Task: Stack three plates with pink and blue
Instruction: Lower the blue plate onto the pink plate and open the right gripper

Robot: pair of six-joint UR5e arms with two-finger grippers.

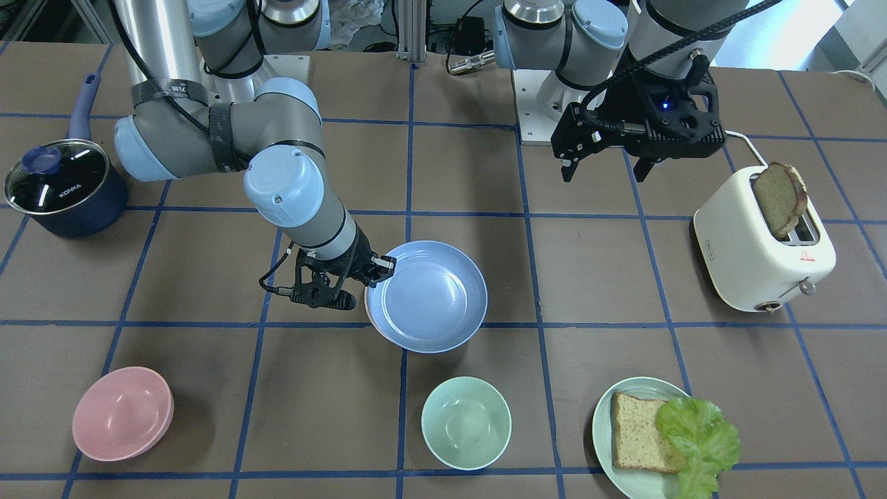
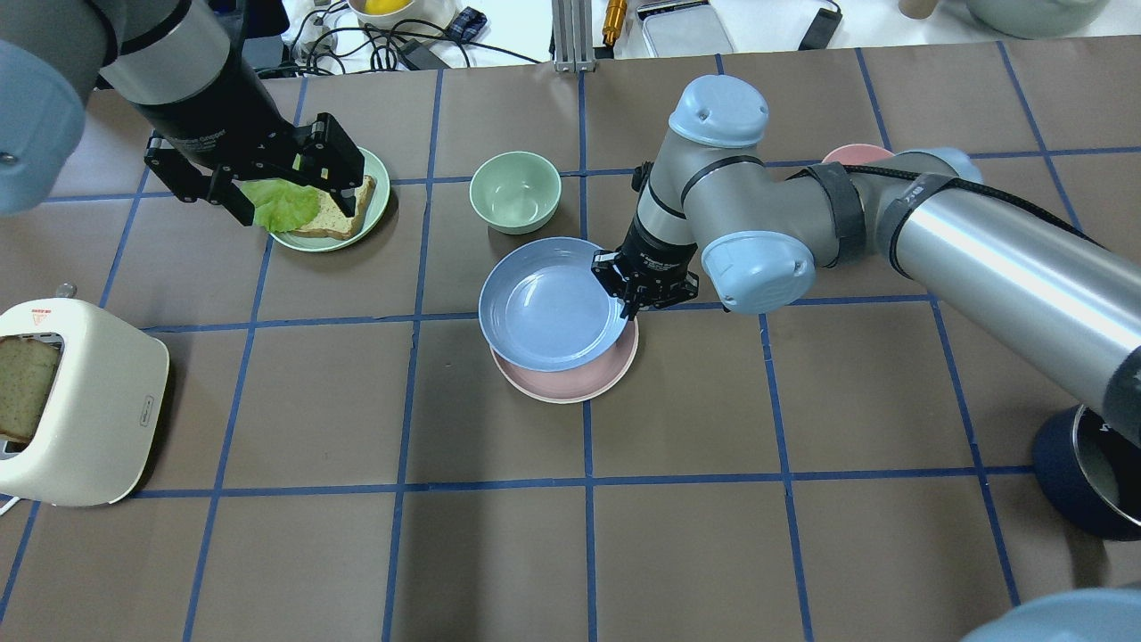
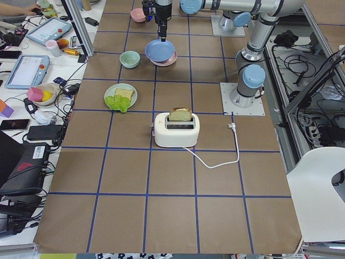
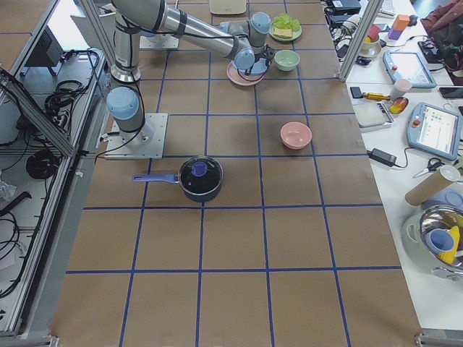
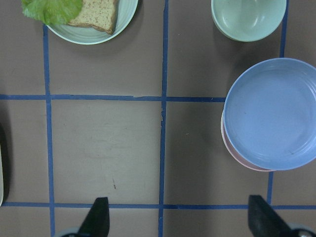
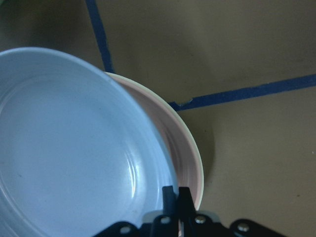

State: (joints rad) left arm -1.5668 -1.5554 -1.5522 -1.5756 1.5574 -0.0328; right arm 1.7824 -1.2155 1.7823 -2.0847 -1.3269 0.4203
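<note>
Next, my right gripper lets go of the light blue plate on the pale pink plate (image 1: 424, 296) (image 6: 71, 162), sitting inside its rim.
The light blue plate (image 2: 548, 308) is held tilted just over the pale pink plate (image 2: 570, 382), shifted toward the mint bowl, so the pink rim shows on the near side. My right gripper (image 2: 637, 290) is shut on the blue plate's rim; the right wrist view shows its fingertips (image 6: 170, 197) pinching the blue plate (image 6: 74, 148) over the pink plate (image 6: 185, 148). The cream-white plate does not show. My left gripper (image 2: 276, 183) is open and empty, hovering above the bare table; the left wrist view shows both plates (image 5: 271, 113) from above.
A mint bowl (image 2: 515, 189) stands just beyond the plates. A pale green plate (image 2: 379, 209) holds bread and lettuce. A pink bowl (image 1: 123, 414), a dark blue lidded pot (image 1: 59, 184) and a white toaster (image 2: 98, 401) with bread stand further out.
</note>
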